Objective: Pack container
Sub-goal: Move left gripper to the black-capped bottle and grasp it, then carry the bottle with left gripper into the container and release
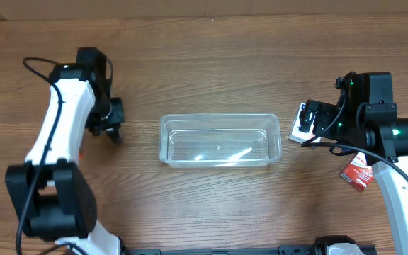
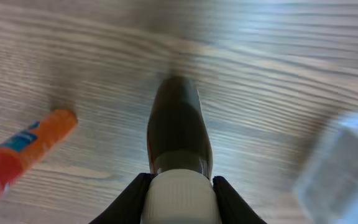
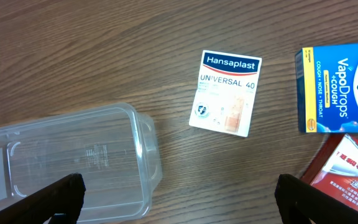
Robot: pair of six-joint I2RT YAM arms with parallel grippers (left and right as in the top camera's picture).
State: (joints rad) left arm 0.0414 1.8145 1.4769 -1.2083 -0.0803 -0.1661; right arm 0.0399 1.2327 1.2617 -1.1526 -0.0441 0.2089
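Note:
My left gripper is to release the dark bottle in the clear plastic container's end (image 1: 178,142) (image 2: 345,173) nearest the orange and red tube.
The clear plastic container (image 1: 220,117) stands in the middle of the table with nothing in it. It also shows in the right wrist view (image 3: 73,155). My left gripper (image 1: 109,126) is left of it, low over the table. In the left wrist view this gripper (image 2: 180,190) is shut on a dark bottle (image 2: 178,124) with a white ribbed cap. My right gripper (image 1: 309,122) is just right of the container. It is wide open and empty (image 3: 182,199), above the bare wood between the container's end and the small boxes.
A white Hansaplast plaster box (image 3: 225,93), a blue and yellow Vicks VapoDrops box (image 3: 337,90) and a red packet (image 3: 347,180) lie right of the container. An orange and red bottle stands upright on the table by the left gripper.

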